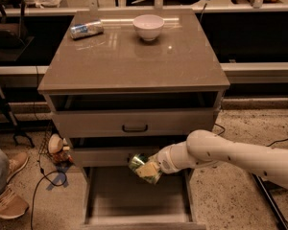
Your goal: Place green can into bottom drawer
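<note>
Next, the gripper releases the green can near the middle of the bottom drawer's bare inside (148, 200). The can now hangs tilted above that drawer.
The green can (138, 162) has a mottled green body and a silvery end. My gripper (147, 169) is shut on it and holds it tilted above the bottom drawer (134, 200). That drawer is pulled out, a wide shallow tray with a bare floor. The can hangs over the drawer's back half, just in front of the middle drawer's face. My white arm (230, 155) reaches in from the right.
A silver-and-blue can (86, 29) lies on its side and a white bowl (148, 26) stands at the back of the cabinet top. The upper drawer with a black handle (134, 127) is closed. A person's leg and shoe (5, 195) are at the left, with cables on the floor.
</note>
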